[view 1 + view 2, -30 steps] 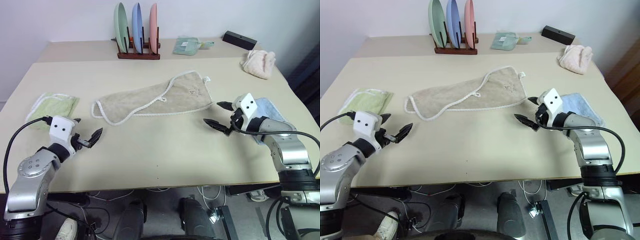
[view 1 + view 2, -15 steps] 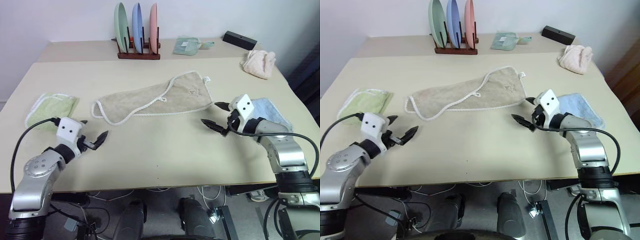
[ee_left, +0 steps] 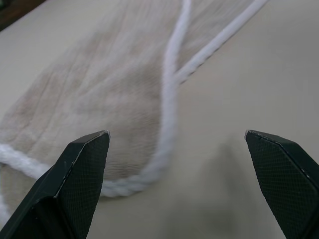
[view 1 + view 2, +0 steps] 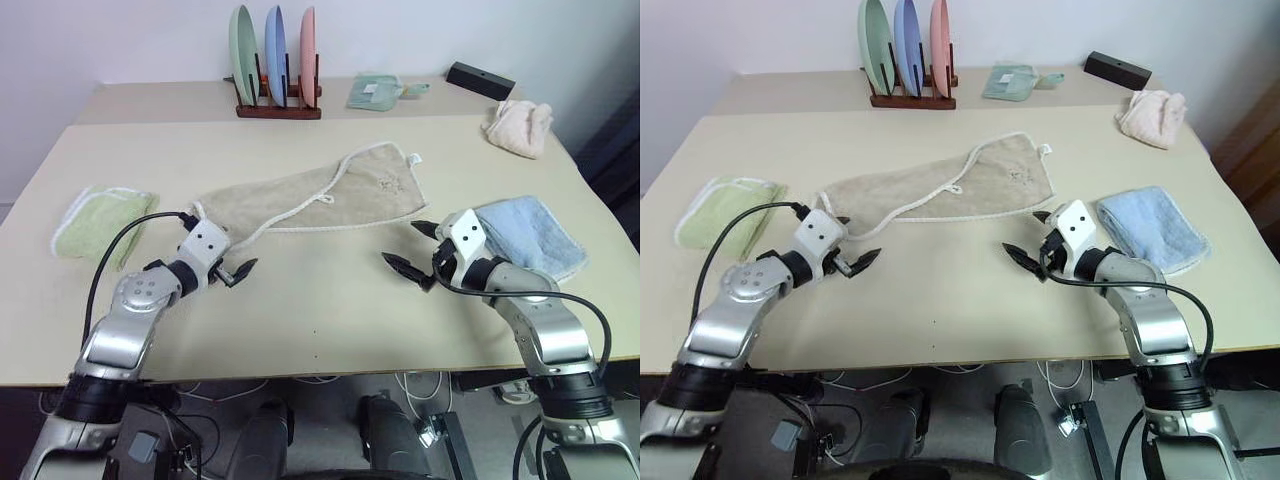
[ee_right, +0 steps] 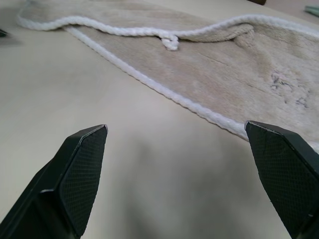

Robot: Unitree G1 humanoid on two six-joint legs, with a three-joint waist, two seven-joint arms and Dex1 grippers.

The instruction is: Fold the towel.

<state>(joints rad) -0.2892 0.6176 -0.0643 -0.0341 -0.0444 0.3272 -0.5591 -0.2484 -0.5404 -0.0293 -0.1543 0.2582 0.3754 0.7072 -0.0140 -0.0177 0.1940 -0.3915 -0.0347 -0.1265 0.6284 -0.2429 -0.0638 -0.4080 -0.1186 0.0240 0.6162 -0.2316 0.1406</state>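
My left gripper will grab the towel's narrow end [image 4: 224, 214] and lift it together with my right gripper before folding, because the towel's upper edge lies at a slant across its lower layer.
The towel [image 4: 310, 195] is a long beige cloth with a white corded edge, lying partly folded across the middle of the table [image 4: 320, 310]. My left gripper [image 4: 232, 255] hovers open just in front of its left end, and in the left wrist view that corded end [image 3: 109, 84] lies between the spread fingers [image 3: 84, 164]. My right gripper [image 4: 405, 245] stands open a little off the towel's near right corner. Its wrist view looks along the near cord of the towel [image 5: 239, 69] with the small white loop. Neither gripper holds anything.
A folded light-green towel [image 4: 100, 218] lies at the left edge and a folded light-blue towel [image 4: 530, 235] beside my right arm. At the back stand a plate rack [image 4: 275, 60], a teal dustpan [image 4: 375, 92], a black box [image 4: 480, 78] and a pink cloth [image 4: 518, 125].
My left gripper has swung right and forward from near the green towel to the beige towel's left end. My right gripper has drifted left and back, uncovering the blue towel.
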